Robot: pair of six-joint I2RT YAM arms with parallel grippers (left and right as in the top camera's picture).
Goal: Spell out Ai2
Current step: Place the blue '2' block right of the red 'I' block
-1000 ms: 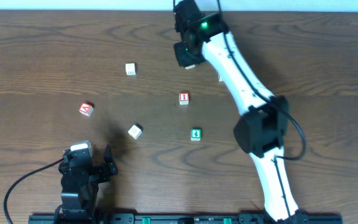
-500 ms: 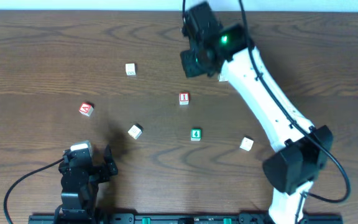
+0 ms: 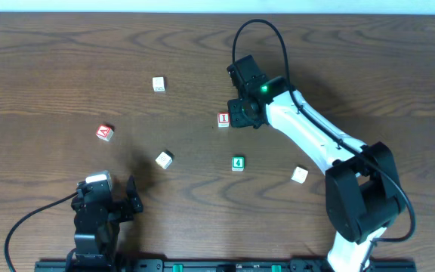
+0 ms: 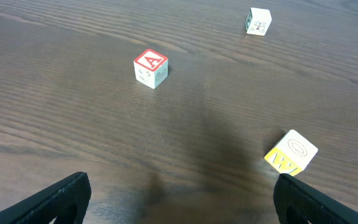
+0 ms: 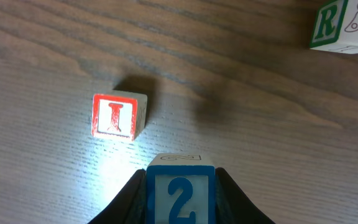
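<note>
The blue 2 block will be placed by my right gripper against the red I block's side (image 3: 232, 120) (image 5: 161, 123) away from the red A block.
My right gripper (image 5: 180, 190) is shut on a blue "2" block (image 5: 180, 194) and holds it just right of the red "I" block (image 3: 223, 119), which also shows in the right wrist view (image 5: 118, 116). In the overhead view the right gripper (image 3: 245, 115) hides the "2" block. The red "A" block (image 3: 105, 133) lies at the left and shows in the left wrist view (image 4: 150, 68). My left gripper (image 4: 179, 199) is open and empty near the table's front edge (image 3: 106, 204).
A green "4" block (image 3: 238, 162), a yellow-sided block (image 3: 164, 159), a white block (image 3: 158, 84) at the back and another white block (image 3: 299, 174) at the right lie on the table. A green "R" block (image 5: 344, 23) shows in the right wrist view.
My right arm has swung from the back of the table down and forward to just right of the "I" block. The left arm has not moved.
</note>
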